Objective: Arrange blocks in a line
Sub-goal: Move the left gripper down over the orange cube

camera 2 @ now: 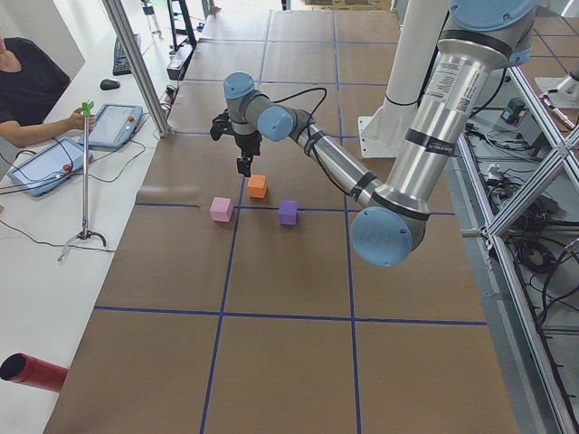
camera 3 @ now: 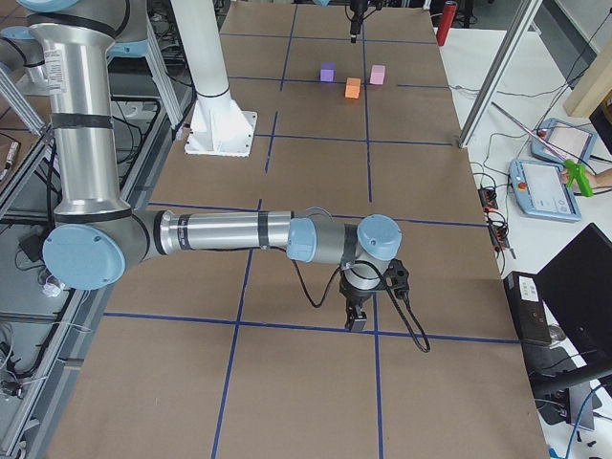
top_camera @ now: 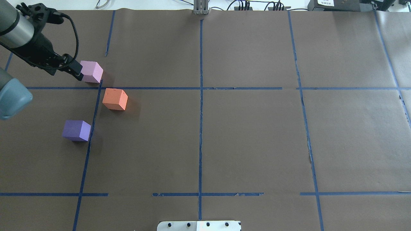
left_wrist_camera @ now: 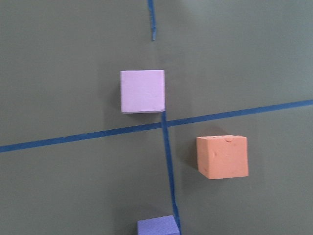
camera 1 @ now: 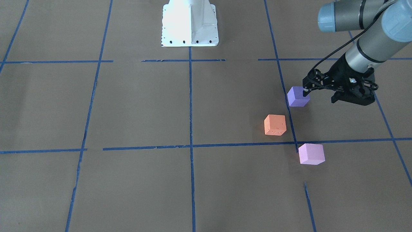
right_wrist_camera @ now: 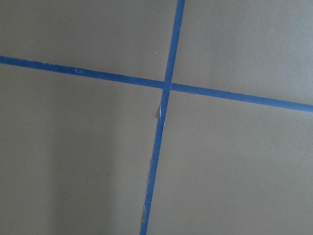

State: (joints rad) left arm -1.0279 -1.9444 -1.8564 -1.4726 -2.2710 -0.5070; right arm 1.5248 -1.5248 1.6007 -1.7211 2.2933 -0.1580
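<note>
Next, my left gripper closes on the sides of the orange block [camera 1: 275, 125] [left_wrist_camera: 222, 156], because it sits out of line with the purple and pink blocks.
Three cubes lie on the brown table. The violet-purple block [top_camera: 76, 130] is nearest the robot, the orange block [top_camera: 115, 99] sits diagonally beyond it, and the pale pink block [top_camera: 91, 71] is farthest; they form a bent row, not touching. My left gripper [top_camera: 64, 71] hangs high above the table near the pink block, open and empty. The left wrist view looks down on the pink [left_wrist_camera: 142, 91], orange [left_wrist_camera: 222, 156] and purple [left_wrist_camera: 157, 226] blocks. My right gripper [camera 3: 357, 320] shows only in the exterior right view, low over bare table far from the blocks; I cannot tell its state.
Blue tape lines [top_camera: 200, 96] divide the brown table into squares. The white robot base plate [camera 1: 190, 22] stands at the robot's edge. A red cylinder [camera 2: 32, 372] lies on the white side bench, with an operator and tablets [camera 2: 45, 163] there.
</note>
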